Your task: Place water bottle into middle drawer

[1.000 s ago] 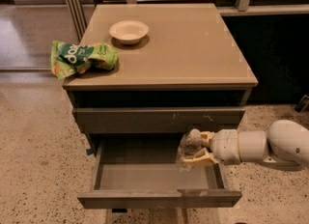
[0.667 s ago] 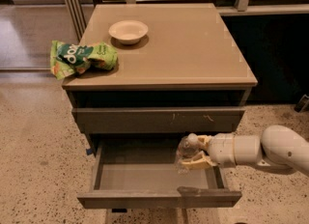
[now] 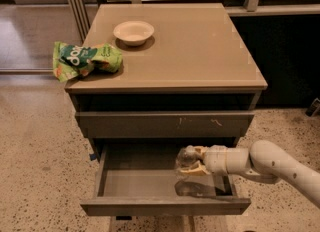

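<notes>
I should use my gripper to set the water bottle upright on the middle drawer's grey bottom, close behind the drawer's front panel (image 3: 184,188).
The water bottle (image 3: 185,160), clear ribbed plastic, is held in my gripper (image 3: 194,162). The gripper is shut on it from the right, with pale fingers above and below the bottle. The bottle hangs just above the smooth grey floor of the middle drawer (image 3: 135,182), which is pulled open, in its right half. A reflection or shadow of the bottle shows on the drawer floor below it. My white arm reaches in from the lower right.
The drawer front above (image 3: 165,124) is closed and bears small pale scratches. On the cabinet top (image 3: 200,51) stand a white bowl (image 3: 133,31) and a green chip bag (image 3: 86,60) at the left edge. The floor is speckled terrazzo.
My gripper has moved a little left and down with the bottle, lower into the open drawer. Bowl and bag have not moved.
</notes>
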Available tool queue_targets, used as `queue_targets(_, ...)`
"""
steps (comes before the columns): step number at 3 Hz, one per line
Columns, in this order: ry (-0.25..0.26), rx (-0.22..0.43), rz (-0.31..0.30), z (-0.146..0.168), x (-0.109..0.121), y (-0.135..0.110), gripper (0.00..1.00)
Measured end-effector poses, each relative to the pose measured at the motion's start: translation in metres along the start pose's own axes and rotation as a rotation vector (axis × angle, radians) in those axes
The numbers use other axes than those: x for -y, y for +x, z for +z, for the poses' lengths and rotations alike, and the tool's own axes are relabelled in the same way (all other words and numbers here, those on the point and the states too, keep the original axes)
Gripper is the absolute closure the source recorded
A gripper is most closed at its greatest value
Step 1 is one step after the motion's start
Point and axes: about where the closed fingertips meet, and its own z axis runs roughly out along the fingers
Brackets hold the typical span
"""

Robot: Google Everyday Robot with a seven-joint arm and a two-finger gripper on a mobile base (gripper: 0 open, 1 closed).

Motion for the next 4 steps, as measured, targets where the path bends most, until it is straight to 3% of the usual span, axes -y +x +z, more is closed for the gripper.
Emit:
queue_targets(2,-0.016,-0.018,0.033,0.039,0.011,0.055,1.0)
queue_targets(4,-0.036,-0.049,0.072,0.056,0.013,0.089,1.0)
